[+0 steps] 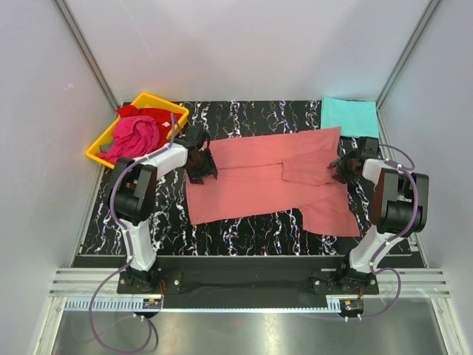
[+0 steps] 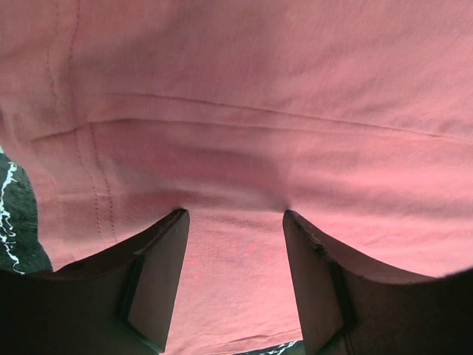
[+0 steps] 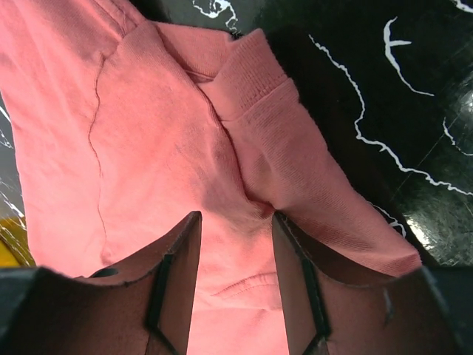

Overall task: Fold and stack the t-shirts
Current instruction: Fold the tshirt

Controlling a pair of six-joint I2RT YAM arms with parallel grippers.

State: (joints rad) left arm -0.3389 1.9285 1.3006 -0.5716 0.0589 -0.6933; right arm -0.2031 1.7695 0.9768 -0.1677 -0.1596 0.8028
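My right gripper closes next on the outer front corner [image 1: 357, 233] of the salmon-pink t-shirt's sticking-out sleeve, near the mat's front edge.
A salmon-pink t-shirt [image 1: 259, 181] lies partly folded across the black marbled mat, one sleeve sticking out at the front right. My left gripper [image 1: 199, 161] is open with its tips on the shirt's left end. In the left wrist view [image 2: 235, 214] the jaws stand apart on flat pink cloth [image 2: 259, 111]. My right gripper [image 1: 344, 166] is open on the shirt's right end. In the right wrist view [image 3: 236, 216] it straddles cloth [image 3: 148, 133] by the collar. A folded turquoise t-shirt [image 1: 349, 116] lies at the back right. The magenta [image 1: 137, 137] and red [image 1: 159, 116] t-shirts are bunched in the tray.
The yellow plastic tray [image 1: 100, 154] sits at the back left corner, close behind my left arm. The black marbled mat [image 1: 251, 115] covers the table, and it also shows in the right wrist view [image 3: 384, 96]. White walls close in on both sides and the back.
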